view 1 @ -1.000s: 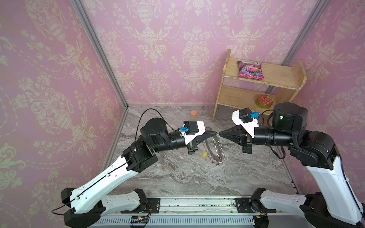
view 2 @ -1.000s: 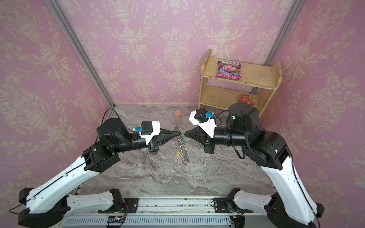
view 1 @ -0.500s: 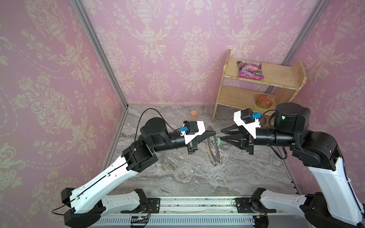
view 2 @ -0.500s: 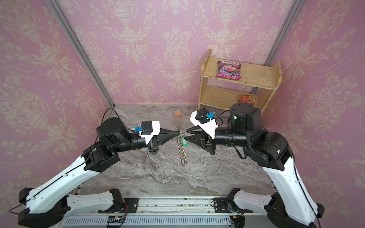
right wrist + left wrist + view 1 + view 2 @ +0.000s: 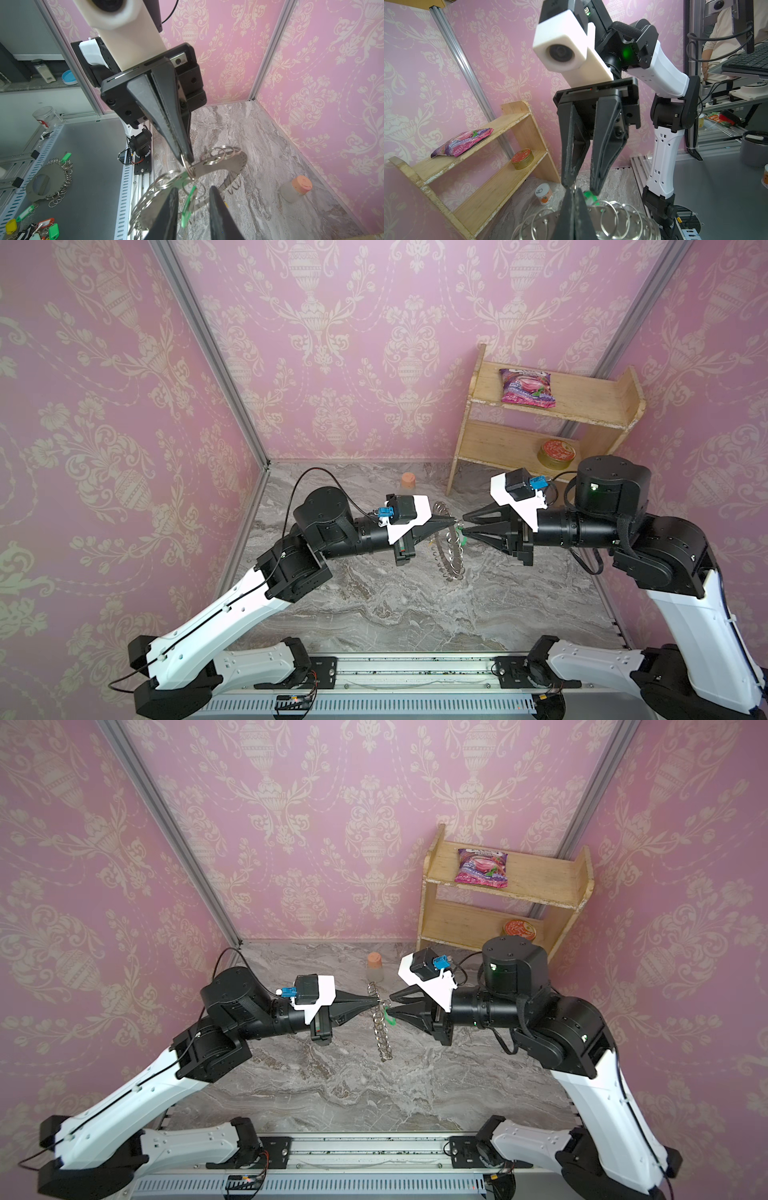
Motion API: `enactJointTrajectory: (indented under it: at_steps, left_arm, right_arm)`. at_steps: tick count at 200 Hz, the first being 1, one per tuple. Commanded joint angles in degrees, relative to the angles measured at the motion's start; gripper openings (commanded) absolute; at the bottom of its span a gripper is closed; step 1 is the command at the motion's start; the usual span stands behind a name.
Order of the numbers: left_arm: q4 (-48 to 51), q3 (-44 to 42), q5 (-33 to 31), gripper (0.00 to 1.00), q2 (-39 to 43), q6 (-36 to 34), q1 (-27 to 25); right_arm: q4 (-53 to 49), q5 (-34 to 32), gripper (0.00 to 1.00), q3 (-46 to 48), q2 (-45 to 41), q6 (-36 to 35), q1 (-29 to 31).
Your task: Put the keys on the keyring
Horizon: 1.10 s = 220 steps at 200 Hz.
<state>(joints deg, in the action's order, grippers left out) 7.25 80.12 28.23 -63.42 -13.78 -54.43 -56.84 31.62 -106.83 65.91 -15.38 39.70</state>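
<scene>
My open right gripper straddles the green key under the wire ring, so next I back off and pinch the wire ring's end (image 5: 385,1003) near my left gripper.
The keyring (image 5: 451,549) (image 5: 382,1029), a grey metal disc fringed with wire rings, hangs on edge above the marble table. My left gripper (image 5: 455,524) (image 5: 573,190) is shut on one wire ring at its top. The green key (image 5: 188,209) (image 5: 388,1016) dangles from a wire ring between the fingers of my right gripper (image 5: 193,189) (image 5: 464,525), which is open and not pinching it. In the left wrist view the green key (image 5: 588,196) shows just behind the keyring (image 5: 593,218). A sliver of yellow (image 5: 226,204) shows behind the right finger.
A wooden shelf (image 5: 598,406) stands at the back right with a snack packet (image 5: 527,387) and a red-lidded tin (image 5: 557,452). A small orange-capped bottle (image 5: 407,481) and a small can (image 5: 544,195) stand near the back. Outside the cell another ring disc (image 5: 44,182) and loose tags lie on a bench.
My right gripper, shut at the keyring a second ago, has opened and drawn back slightly. The green key now hangs free on the keyring. The left gripper has kept its hold.
</scene>
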Motion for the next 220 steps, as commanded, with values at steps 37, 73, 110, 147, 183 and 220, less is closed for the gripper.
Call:
enactJointTrajectory:
  at_steps: [37,73,110,147,183,220]
  left_arm:
    - [-2.9,1.9,1.2,0.00,0.6,1.7,0.4]
    - [-2.7,1.7,0.8,0.00,0.9,1.4,0.4]
    - [-2.8,1.7,0.6,0.00,1.0,1.3,0.4]
    - [-3.1,1.8,0.3,0.00,1.0,1.4,0.4]
    - [-6.3,0.5,-0.7,0.00,1.9,2.4,0.4]
    - [-11.9,-1.2,-0.9,0.00,2.5,4.4,0.6]
  right_arm:
    - [1.3,1.1,0.23,-0.8,0.8,0.1,-0.4]
    - [1.1,0.4,0.19,-0.9,-0.2,-0.1,-0.5]
    - [1.4,0.4,0.10,-0.7,-1.0,0.0,-0.4]
    - [1.3,0.6,0.02,-0.7,-0.8,-0.2,-0.4]
    - [1.1,0.1,0.00,-0.1,-1.3,-0.1,-0.4]
    - [2.2,0.6,0.00,2.0,-1.9,0.6,-0.4]
